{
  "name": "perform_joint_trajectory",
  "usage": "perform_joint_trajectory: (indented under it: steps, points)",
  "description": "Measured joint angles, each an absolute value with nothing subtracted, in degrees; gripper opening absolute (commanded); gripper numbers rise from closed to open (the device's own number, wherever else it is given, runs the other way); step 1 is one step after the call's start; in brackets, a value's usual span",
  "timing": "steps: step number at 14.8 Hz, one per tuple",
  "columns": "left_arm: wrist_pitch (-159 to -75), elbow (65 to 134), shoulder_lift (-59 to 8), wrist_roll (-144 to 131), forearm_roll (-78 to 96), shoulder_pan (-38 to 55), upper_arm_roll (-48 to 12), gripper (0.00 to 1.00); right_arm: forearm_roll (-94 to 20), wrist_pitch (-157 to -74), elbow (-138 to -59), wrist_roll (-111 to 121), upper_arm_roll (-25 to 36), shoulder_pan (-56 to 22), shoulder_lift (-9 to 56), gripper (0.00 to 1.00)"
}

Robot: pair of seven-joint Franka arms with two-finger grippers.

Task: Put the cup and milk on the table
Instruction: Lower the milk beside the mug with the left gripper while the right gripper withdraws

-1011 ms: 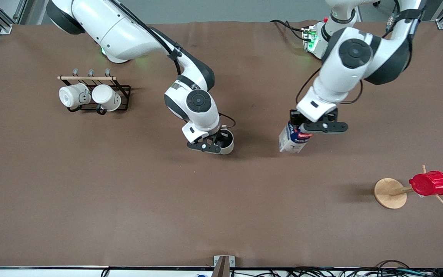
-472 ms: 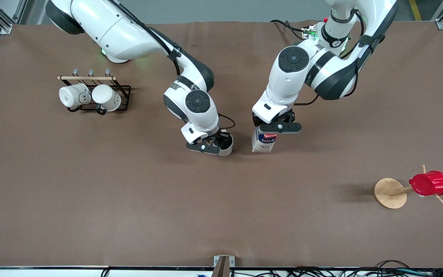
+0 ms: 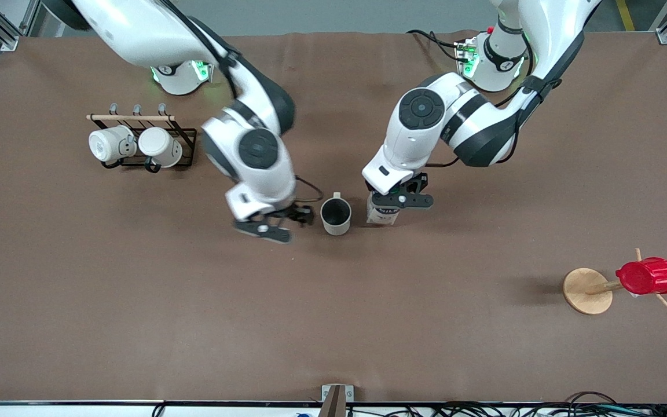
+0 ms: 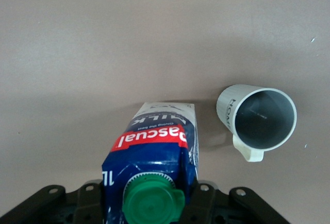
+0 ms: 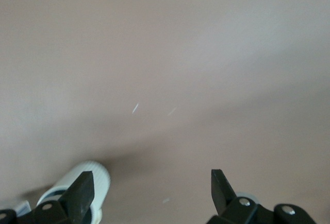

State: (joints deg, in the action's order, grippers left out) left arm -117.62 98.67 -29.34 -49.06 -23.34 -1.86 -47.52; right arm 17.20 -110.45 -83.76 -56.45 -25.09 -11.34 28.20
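Note:
Next, my left gripper puts the milk down upright on the brown table (image 3: 376, 221) (image 4: 174, 109), close beside the cup.
The cup (image 3: 336, 216) stands upright on the brown table (image 3: 333, 324) near its middle, free of both grippers, with its handle on the side away from the front camera. It also shows in the left wrist view (image 4: 258, 118). The milk (image 3: 381, 213) is upright right beside the cup, toward the left arm's end, with its base still a little above the table. My left gripper (image 3: 397, 200) is shut on the milk's top (image 4: 154, 152), near the green cap (image 4: 153, 203). My right gripper (image 3: 270, 226) is open and empty (image 5: 150, 183), beside the cup toward the right arm's end.
A black wire rack (image 3: 186, 136) with two white mugs (image 3: 136, 145) stands toward the right arm's end. A wooden peg stand (image 3: 587, 291) holding a red ribbed cup (image 3: 647, 276) stands toward the left arm's end, nearer the front camera.
My right gripper has let go of the cup and drawn back toward the right arm's end. My left arm has carried the milk toward the cup and lowered it beside it.

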Motion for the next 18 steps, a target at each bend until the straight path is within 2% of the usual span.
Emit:
perform_joint_trajectory:
  steps: [3,5,10,13,14,16,17,18]
  points:
    - [-117.4,97.8,-32.4,-50.8,-26.4,-0.3,-47.5,0.38,15.6,-105.8,-83.8,-48.0,-23.1,-4.2,18.7,1.00]
    - [-117.4,97.5,-33.5,-50.8,-26.6,0.0,-47.5,0.38,12.3,-105.2,-83.9,-41.2,-17.4,-3.6,14.9,1.00]
    - [-117.2,97.4,-34.3,-51.2,-28.2,0.3,-47.5,0.38,7.4,-95.3,-83.9,-18.6,-4.3,-3.2,5.9,1.00]
    - [-117.0,97.2,-34.8,-52.4,-29.2,0.8,-47.5,0.41,4.9,-92.1,-84.0,-5.4,3.3,-3.1,1.7,1.00]
    - [-116.9,97.2,-34.8,-52.5,-29.4,0.9,-47.5,0.51,4.6,-91.2,-84.2,-2.1,5.3,-3.0,1.0,1.00]
    - [-116.9,97.2,-34.8,-52.8,-29.6,1.0,-47.5,0.88,4.1,-89.4,-84.8,0.2,6.8,-2.4,0.6,1.00]
    - [-116.9,97.2,-34.8,-52.8,-29.7,1.0,-47.5,1.00,3.3,-88.8,-85.1,0.3,6.8,-2.2,0.6,1.00]
    - [-116.9,97.2,-34.8,-52.8,-29.8,1.0,-47.5,1.00,2.5,-88.5,-85.3,0.3,6.8,-2.0,0.6,1.00]
